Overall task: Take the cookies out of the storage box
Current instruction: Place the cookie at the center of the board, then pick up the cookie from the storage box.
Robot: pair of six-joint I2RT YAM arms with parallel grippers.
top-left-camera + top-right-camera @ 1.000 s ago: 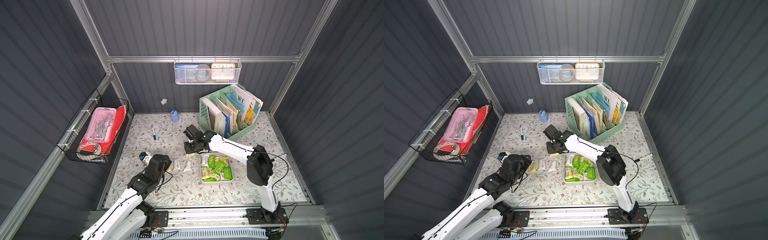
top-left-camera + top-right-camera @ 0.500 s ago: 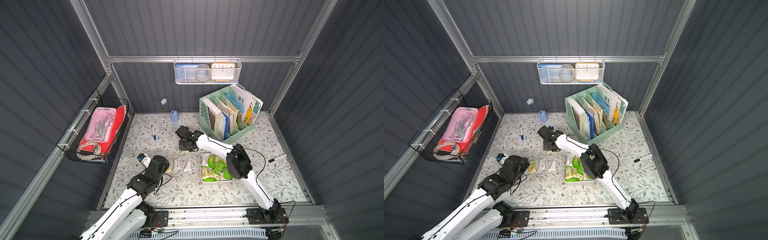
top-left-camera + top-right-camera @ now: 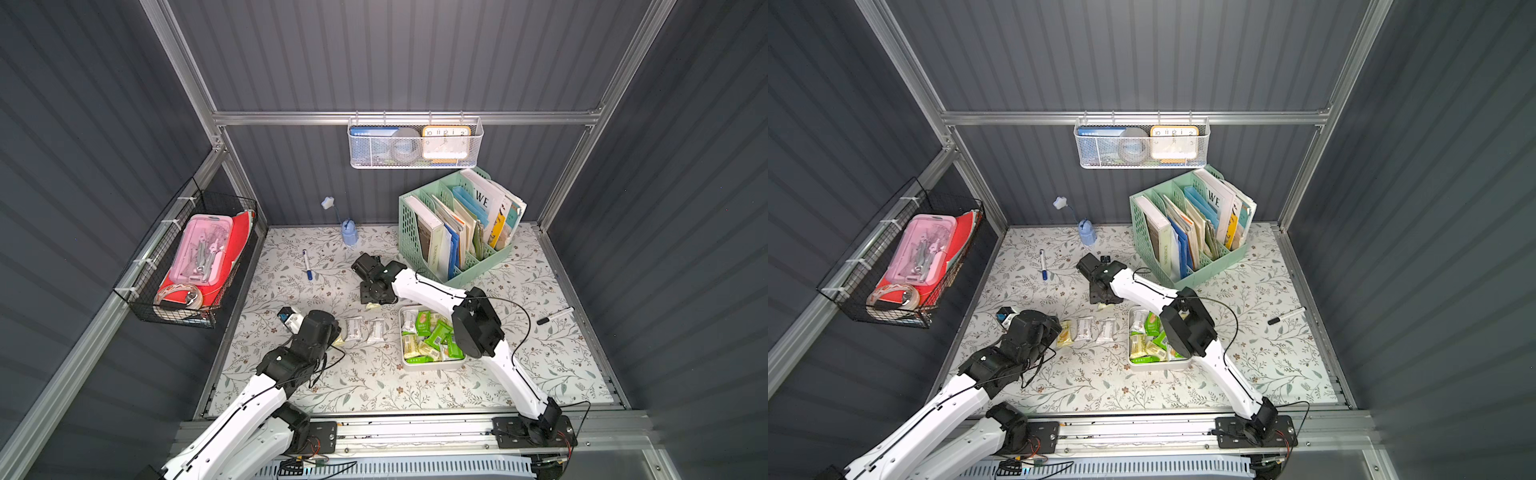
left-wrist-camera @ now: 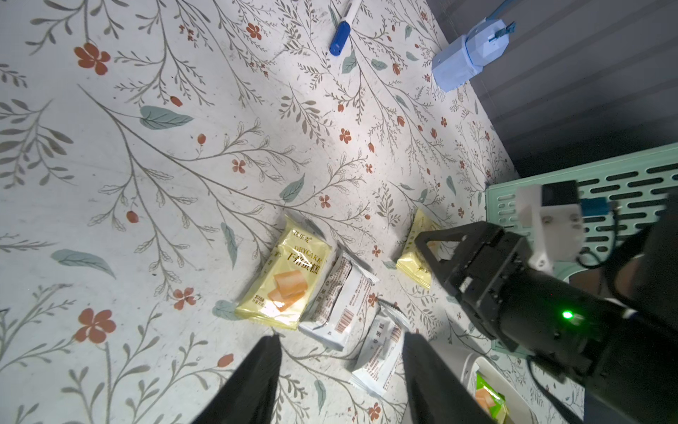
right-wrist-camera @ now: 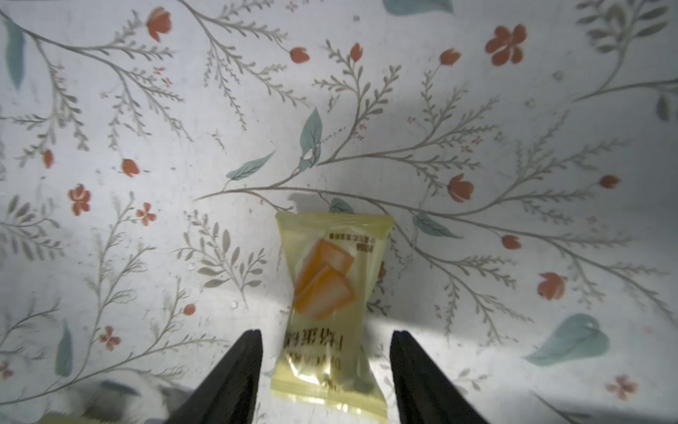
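The robot's right gripper will next go to the storage box's far corner (image 3: 409,321) and close on the white cookie there, next to the green cookies.
The storage box (image 3: 432,366) (image 3: 1158,365) is a shallow white tray near the table's middle, holding several green, yellow and white cookies (image 3: 434,337). Just beyond its far left corner my right gripper (image 3: 376,296) (image 5: 324,341) stands open over one pale yellow cookie (image 5: 326,293) (image 3: 372,306). That packet lies flat on the mat between the fingers, touching neither. Left of the box a yellow packet (image 4: 288,279) and two white ones (image 4: 339,297) (image 4: 381,356) lie in a row. My left gripper (image 4: 341,341) (image 3: 1054,328) is open and empty just short of them.
A mint-green file organizer (image 3: 457,232) full of books stands at the back right. A blue-capped marker (image 3: 306,264) and a small blue bottle (image 3: 349,232) lie at the back left, a black marker (image 3: 555,316) at the right. Wire baskets hang on the back (image 3: 415,143) and left (image 3: 187,257) walls.
My right arm swung left from the box, then the gripper opened, and the pale yellow packet now lies loose on the mat. The left arm has hardly moved.
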